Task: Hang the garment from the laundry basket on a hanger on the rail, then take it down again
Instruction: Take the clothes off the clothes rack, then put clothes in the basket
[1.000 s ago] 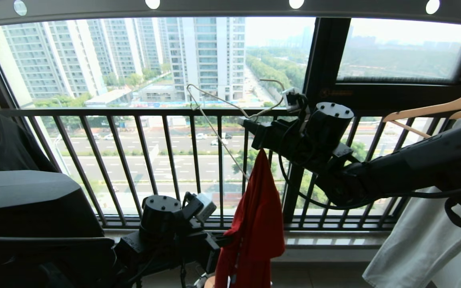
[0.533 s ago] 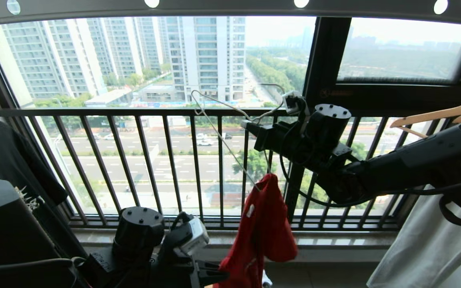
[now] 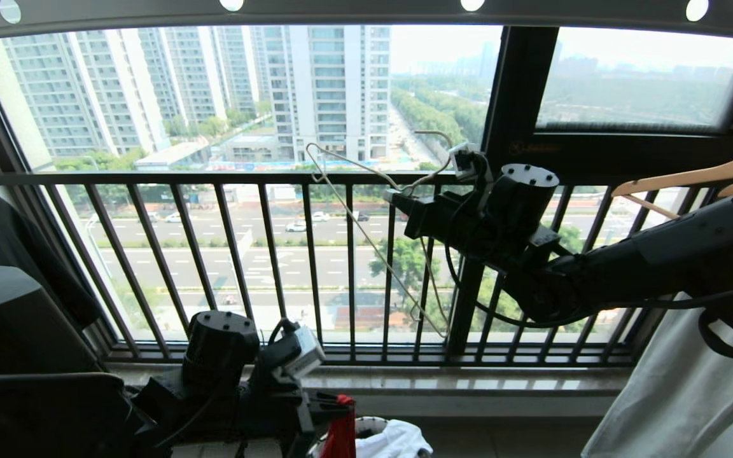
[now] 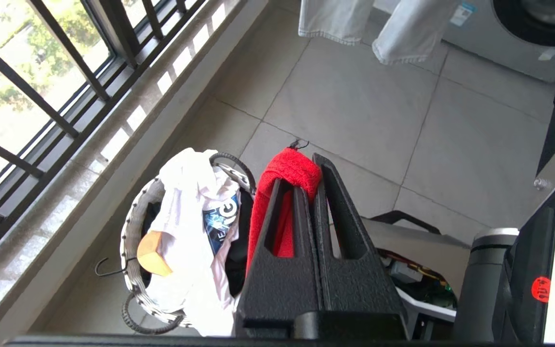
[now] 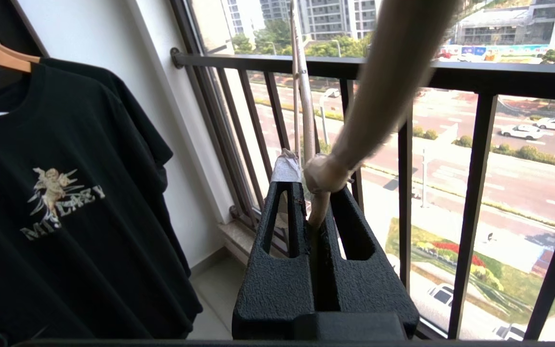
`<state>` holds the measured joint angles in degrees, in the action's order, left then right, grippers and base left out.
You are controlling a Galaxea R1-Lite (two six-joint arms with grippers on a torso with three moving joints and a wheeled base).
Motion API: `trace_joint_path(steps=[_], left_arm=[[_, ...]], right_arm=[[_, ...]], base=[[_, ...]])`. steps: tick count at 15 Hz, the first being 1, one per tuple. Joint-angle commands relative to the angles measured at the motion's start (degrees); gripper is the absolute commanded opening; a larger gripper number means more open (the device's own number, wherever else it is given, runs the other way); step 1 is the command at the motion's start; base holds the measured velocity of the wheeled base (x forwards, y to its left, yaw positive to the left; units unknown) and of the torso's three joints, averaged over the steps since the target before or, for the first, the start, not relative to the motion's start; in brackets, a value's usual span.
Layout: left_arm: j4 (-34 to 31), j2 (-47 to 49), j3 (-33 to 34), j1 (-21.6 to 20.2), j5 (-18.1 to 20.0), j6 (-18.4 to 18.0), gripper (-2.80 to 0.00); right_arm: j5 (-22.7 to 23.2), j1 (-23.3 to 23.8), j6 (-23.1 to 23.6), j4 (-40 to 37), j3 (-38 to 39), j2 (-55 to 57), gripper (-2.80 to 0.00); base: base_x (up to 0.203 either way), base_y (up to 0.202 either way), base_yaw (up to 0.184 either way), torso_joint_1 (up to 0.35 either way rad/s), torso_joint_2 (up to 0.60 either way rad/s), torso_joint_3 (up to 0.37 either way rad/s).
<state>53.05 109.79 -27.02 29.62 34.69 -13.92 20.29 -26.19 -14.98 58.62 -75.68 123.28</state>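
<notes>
The red garment will go down on the white clothes in the laundry basket [image 3: 369, 443] [image 4: 189, 240], by the wooden hanger end, as I set it there with my left gripper.
My left gripper [image 4: 309, 176] is shut on a fold of the red garment [image 4: 264, 212], well above the floor, over by the basket. The cloth hangs from the jaws right beside the laundry basket [image 4: 130, 226]; its lower part is hidden behind the fingers. In the head view the gripper [image 3: 336, 407] and a strip of the garment [image 3: 341, 436] show at the bottom edge, next to the basket [image 3: 371, 422]. My right gripper [image 3: 398, 198] is shut on the neck of the bare white wire hanger [image 3: 354, 216], held up before the window below the rail [image 3: 354, 11]. The right wrist view shows those jaws [image 5: 313, 193] clamped on the hanger [image 5: 323, 176].
The basket holds white and dark clothes and a wooden hanger end [image 4: 152, 253]. A black printed T-shirt [image 5: 65, 193] hangs on the left. Wooden hangers [image 3: 697, 175] and a pale garment [image 3: 678, 394] hang on the right. The black window railing [image 3: 214, 178] runs ahead.
The red garment has come off the wire hanger and now hangs from my left gripper beside the basket. The hanger is now bare in the right gripper, which has barely moved.
</notes>
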Motion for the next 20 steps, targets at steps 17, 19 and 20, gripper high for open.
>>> trace_joint_path(steps=[17,19,20], left_arm=[[7.2,22.6,-14.1,-2.0,-22.1,10.1,-2.80],[9.2,25.8,-14.6,-2.0,-22.9,8.0,-2.80],[9.4,26.4,-14.6,-2.0,-23.5,6.2,-2.80]], right_arm=[[-0.1,0.5,0.0,-4.0,-0.2,-2.1,-2.80],[-0.1,0.6,0.0,-4.0,-0.2,-2.3,-2.80],[-0.1,0.5,0.1,-4.0,-0.1,-2.3,-2.80]], base=[[0.000,0.000,0.000,0.000,0.00,0.000],[0.000,0.000,0.000,0.000,0.00,0.000],[0.000,0.000,0.000,0.000,0.00,0.000]])
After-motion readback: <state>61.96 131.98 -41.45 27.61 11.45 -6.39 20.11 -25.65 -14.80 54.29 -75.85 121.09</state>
